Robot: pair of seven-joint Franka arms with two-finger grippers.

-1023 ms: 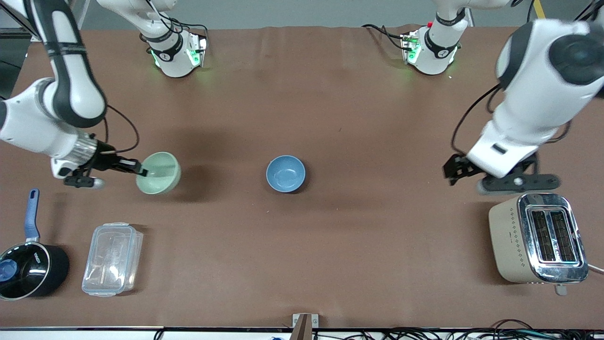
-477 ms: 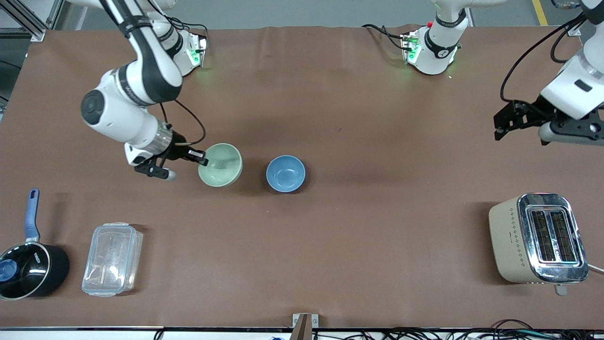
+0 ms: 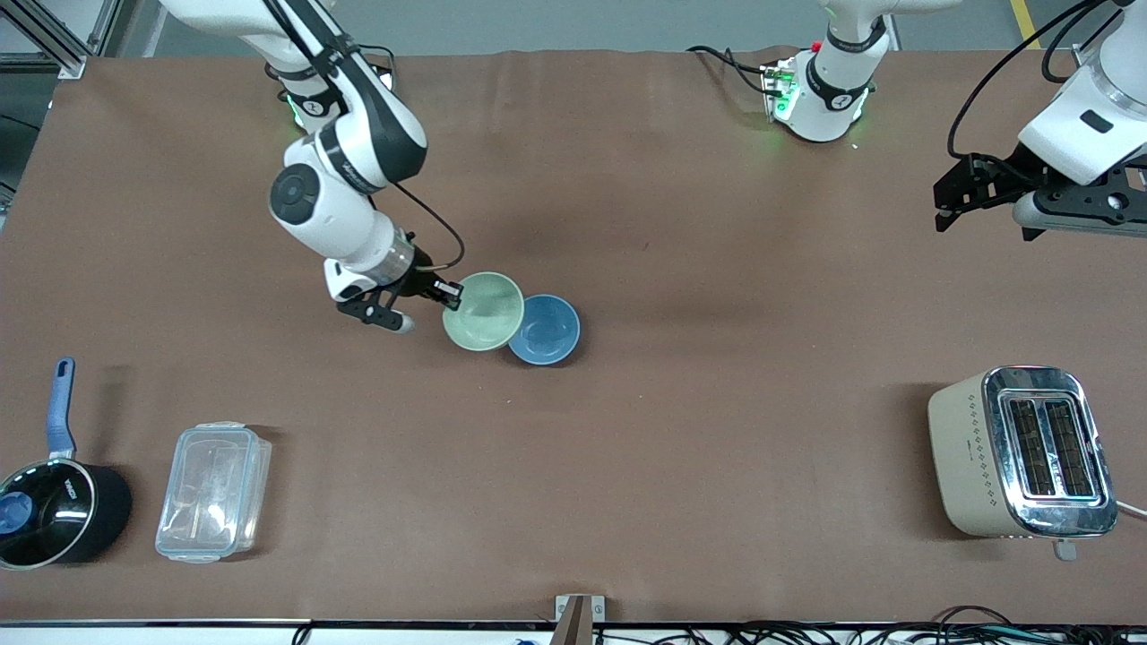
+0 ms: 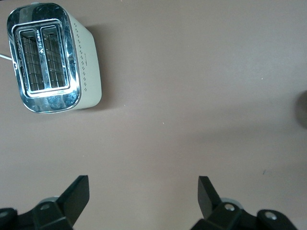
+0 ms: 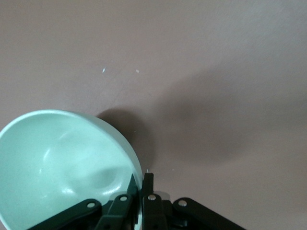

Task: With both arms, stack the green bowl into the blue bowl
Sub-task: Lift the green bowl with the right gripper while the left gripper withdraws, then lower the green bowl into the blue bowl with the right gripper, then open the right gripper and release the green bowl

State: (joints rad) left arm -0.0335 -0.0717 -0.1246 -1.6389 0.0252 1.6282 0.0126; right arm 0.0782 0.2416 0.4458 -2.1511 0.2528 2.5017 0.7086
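Observation:
Next, I release the green bowl, now tilted in the air over the table, from my right gripper, centred over the inside bottom of the blue bowl [image 3: 543,328].
My right gripper [image 3: 451,294] is shut on the rim of the pale green bowl [image 3: 485,311] and holds it in the air, tilted, over the table and overlapping the edge of the blue bowl [image 3: 548,330]. The blue bowl sits upright on the brown table near its middle. In the right wrist view the green bowl [image 5: 62,163] fills the corner with one finger inside its rim and one outside; the gripper [image 5: 141,184] pinches the wall. My left gripper [image 3: 952,199] is open and empty, held high over the left arm's end of the table; its view shows its fingers [image 4: 76,191] wide apart.
A beige toaster [image 3: 1017,452] stands near the front camera at the left arm's end, also in the left wrist view [image 4: 50,57]. A clear plastic container [image 3: 213,491] and a black saucepan with a blue handle [image 3: 56,511] sit at the right arm's end.
My right gripper has carried the green bowl toward the middle of the table until it overlaps the blue bowl. My left gripper rose away from the toaster and now barely moves.

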